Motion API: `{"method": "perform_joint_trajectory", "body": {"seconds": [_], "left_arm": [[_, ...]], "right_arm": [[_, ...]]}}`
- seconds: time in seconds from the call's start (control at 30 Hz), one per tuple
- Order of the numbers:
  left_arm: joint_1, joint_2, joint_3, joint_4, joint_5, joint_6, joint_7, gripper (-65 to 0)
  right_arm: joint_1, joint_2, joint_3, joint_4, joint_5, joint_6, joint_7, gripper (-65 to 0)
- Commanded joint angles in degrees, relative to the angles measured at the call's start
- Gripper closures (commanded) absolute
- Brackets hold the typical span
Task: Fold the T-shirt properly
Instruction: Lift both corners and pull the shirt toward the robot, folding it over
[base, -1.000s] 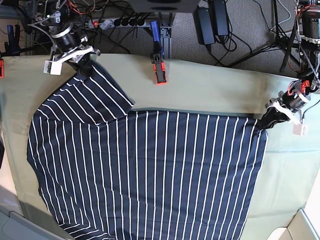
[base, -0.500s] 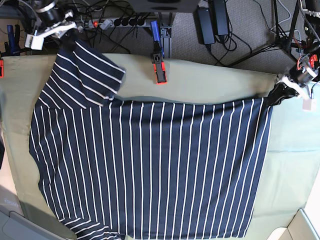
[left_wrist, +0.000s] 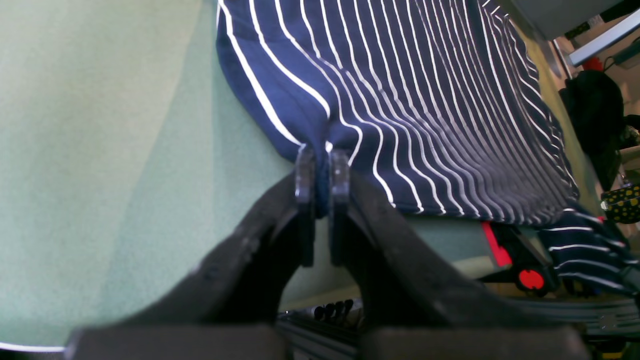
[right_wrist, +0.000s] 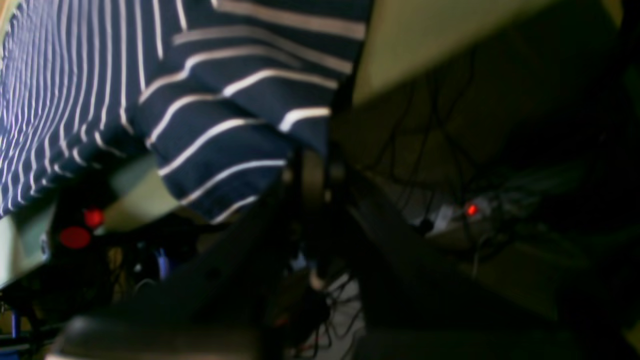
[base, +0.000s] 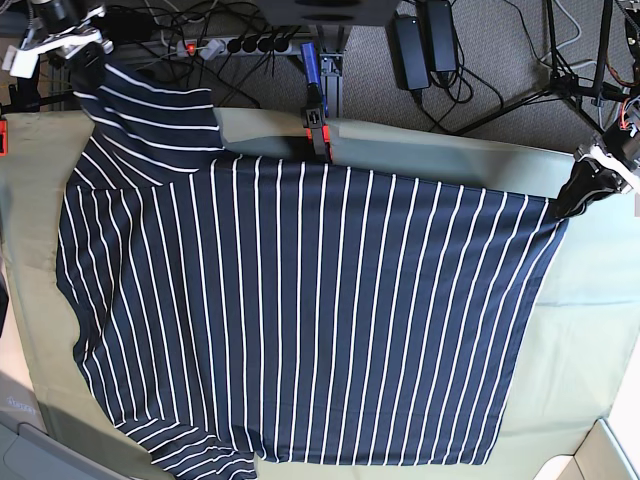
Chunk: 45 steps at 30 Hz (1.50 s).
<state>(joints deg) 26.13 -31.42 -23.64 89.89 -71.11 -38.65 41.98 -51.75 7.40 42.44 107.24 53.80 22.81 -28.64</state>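
Observation:
I need to let go of the sleeve end with my right gripper on the body of the T-shirt, inside its side edge (base: 113, 360), just short of the far sleeve.
The navy white-striped T-shirt (base: 300, 310) lies spread over most of the table, with its far edge pulled taut up to the table's back edge. My left gripper (base: 580, 195) is at the right of the base view and is shut on the shirt's far right corner. The left wrist view shows its fingertips (left_wrist: 320, 170) pinching the cloth (left_wrist: 425, 100). My right gripper (base: 82, 52) is at the far left, past the table's back edge, and is shut on the shirt's sleeve end. The right wrist view shows it (right_wrist: 312, 170) dimly, gripping the striped cloth (right_wrist: 210, 140).
The pale green table cloth (base: 600, 320) shows around the shirt. A red and black clamp (base: 318, 135) grips the back edge and touches the shirt's far hem; it also shows in the left wrist view (left_wrist: 520, 270). A power strip and cables (base: 240, 45) lie on the floor behind.
Both grippers have moved toward the back of the table and dragged the shirt's far edge with them. The shirt is now stretched flatter and reaches the clamp.

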Motion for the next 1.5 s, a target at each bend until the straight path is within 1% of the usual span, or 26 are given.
{"method": "perform_joint_trajectory", "body": {"seconds": [0.0,0.07,0.17,0.3,0.4,0.5,0.67,0.77,0.9,1.0,1.17,1.3,1.4,1.47], "left_arm": [[-0.6,-1.2,-0.7,0.8,-1.1,-1.3,-1.4,0.0],[-2.0,-1.2,-0.7,0.8,-1.1,-1.3,-1.4,0.0],[-4.5,-1.2,-0.7,0.8,-1.0,-1.3,-1.4,0.0],[-8.3,-1.3,-0.5,0.8,-0.2,-1.3,-1.2,0.0],[-11.2,-1.6,1.1,0.8,1.0,-1.3,-1.2,0.0],[-14.2,-1.6,4.2,0.3,3.8,-1.3,-1.9,0.0],[-20.2,-1.6,9.3,-3.7,9.5,-1.3,-5.8,0.0],[-24.3,-1.6,10.6,-7.6,11.0,-1.3,-6.2,0.0],[-29.0,-1.8,10.6,-12.5,13.3,-1.3,-6.2,0.0],[-30.9,-1.8,10.6,-15.3,13.6,-1.3,-6.2,0.0],[-33.3,-1.8,10.6,-18.1,14.5,-1.3,-6.7,0.0],[-35.1,-2.0,11.4,-20.3,16.1,-1.3,-7.8,0.0],[-36.9,-1.9,14.0,-21.5,17.0,-1.3,-8.4,0.0],[-38.5,-1.9,16.6,-22.4,19.0,-1.3,-10.5,0.0]], "right_arm": [[-0.5,0.9,1.1,1.9,1.1,4.6,1.1,0.0],[0.0,2.0,1.3,3.8,1.0,4.6,1.2,0.0],[2.1,4.1,1.3,6.1,-1.1,4.6,1.2,0.0],[7.5,7.3,1.3,6.2,-3.3,4.6,1.0,0.0],[11.6,9.5,1.3,6.2,-5.1,4.6,0.3,0.0],[14.7,11.5,1.3,6.1,-6.3,4.6,0.1,0.0],[20.0,15.0,-0.6,4.3,-8.2,4.6,0.2,0.0],[23.9,17.6,-2.9,0.9,-9.9,4.6,0.4,0.0],[29.7,21.2,-6.8,-3.9,-10.3,4.6,0.3,0.0],[34.4,23.6,-10.2,-6.8,-12.2,4.6,0.4,0.0],[43.6,27.8,-17.8,-12.3,-15.2,4.6,0.5,0.0],[51.0,29.5,-22.9,-17.4,-17.4,4.6,0.5,0.0],[56.2,29.7,-25.8,-21.1,-17.6,4.6,0.5,0.0],[59.3,29.7,-27.6,-23.3,-18.0,4.6,0.5,0.0]]}}
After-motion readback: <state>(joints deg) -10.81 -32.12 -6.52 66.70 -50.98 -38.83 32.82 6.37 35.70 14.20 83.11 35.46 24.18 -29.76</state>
